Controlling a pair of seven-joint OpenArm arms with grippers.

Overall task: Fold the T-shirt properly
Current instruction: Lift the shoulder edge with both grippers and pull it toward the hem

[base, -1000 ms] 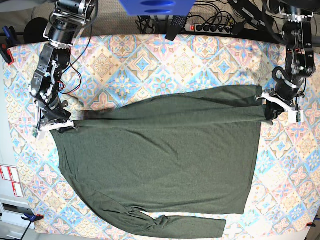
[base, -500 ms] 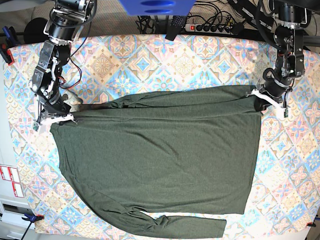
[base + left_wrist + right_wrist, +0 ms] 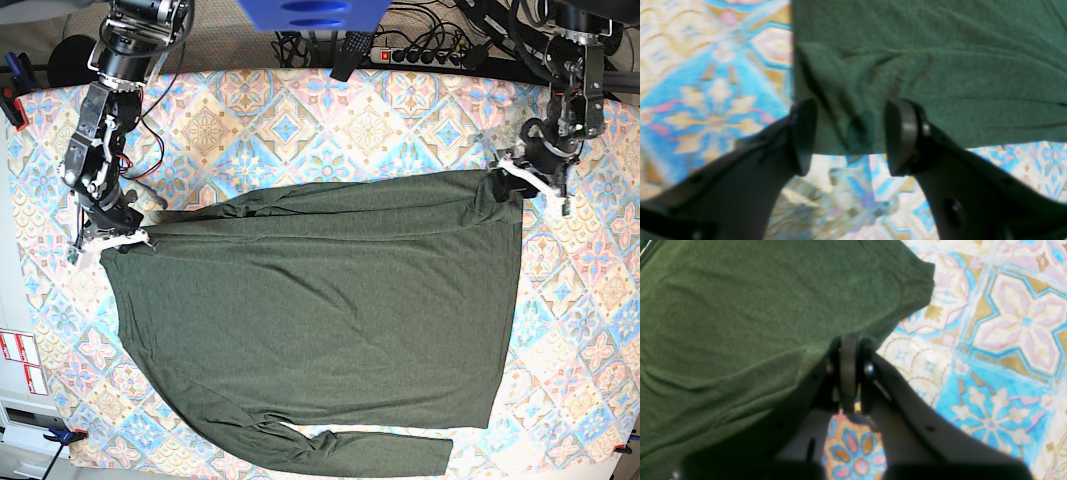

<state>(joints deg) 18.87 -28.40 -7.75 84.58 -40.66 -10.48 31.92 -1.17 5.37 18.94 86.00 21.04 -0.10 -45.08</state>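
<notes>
My left gripper will pinch the corner's bunched fold (image 3: 848, 94), as the T-shirt's corner lies loose between its open fingers, before both grippers carry the edge of the T-shirt over.
The dark olive-green T-shirt (image 3: 320, 320) lies spread on the patterned tablecloth (image 3: 300, 110), its far strip folded over along the top and one long sleeve (image 3: 360, 452) lying along the near edge. My left gripper (image 3: 510, 172) is at the shirt's far right corner. In the left wrist view it (image 3: 850, 133) stands open, with the shirt's corner (image 3: 846, 110) lying loose between the two black pads. My right gripper (image 3: 122, 240) is at the far left corner. In the right wrist view it (image 3: 848, 350) is shut, pinching the shirt's edge (image 3: 740, 313).
A power strip (image 3: 420, 52) and cables run along the table's far edge beside a blue object (image 3: 310, 12). Clamps (image 3: 12, 100) hold the cloth at the left edge. White labels (image 3: 20, 362) sit off the table at lower left.
My left gripper has opened and let go of the shirt's right corner. The left gripper moved toward the far edge, carrying the folded strip a little farther back.
</notes>
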